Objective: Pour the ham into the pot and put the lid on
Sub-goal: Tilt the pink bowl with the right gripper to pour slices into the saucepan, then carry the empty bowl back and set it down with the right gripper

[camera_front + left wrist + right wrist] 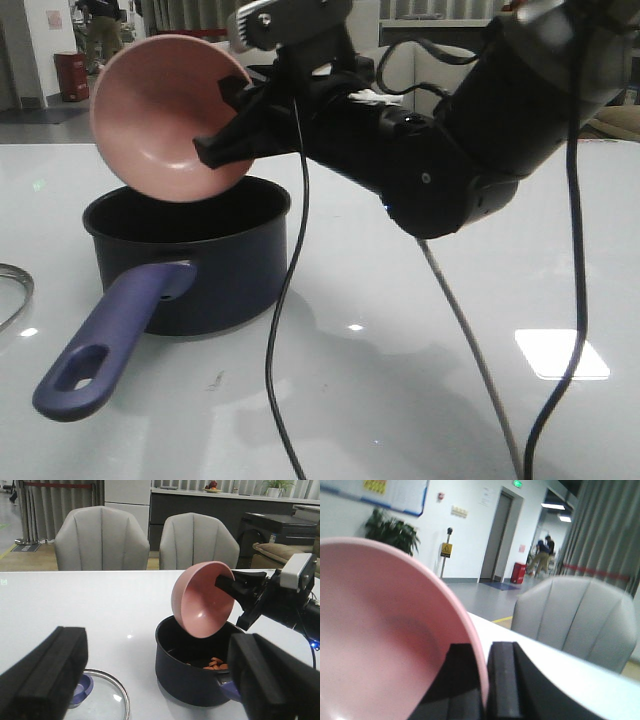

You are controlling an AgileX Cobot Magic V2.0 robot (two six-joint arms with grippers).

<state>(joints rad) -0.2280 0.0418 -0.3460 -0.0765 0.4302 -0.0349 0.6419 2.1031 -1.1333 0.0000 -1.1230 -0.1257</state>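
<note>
Next, my right gripper releases the pink bowl on the bare table (470,303) next to the pot, on the opposite side from the lid.
My right gripper (225,135) is shut on the rim of the pink bowl (165,120), which is tipped on its side over the pot (210,270); the bowl looks empty inside. In the right wrist view the fingers (502,680) pinch the bowl's rim (477,665). The ham (216,663) lies as small orange chunks on the pot's bottom (200,680). The pot's purple handle (110,340) points toward the front left. The glass lid (102,700) with its blue knob (80,690) lies flat on the table left of the pot. My left gripper (157,690) is open and empty, held back from pot and lid.
The lid's metal rim (12,295) shows at the left edge of the front view. Black cables (285,330) hang from the right arm over the table in front of the pot. Two grey chairs (102,537) stand beyond the table's far edge.
</note>
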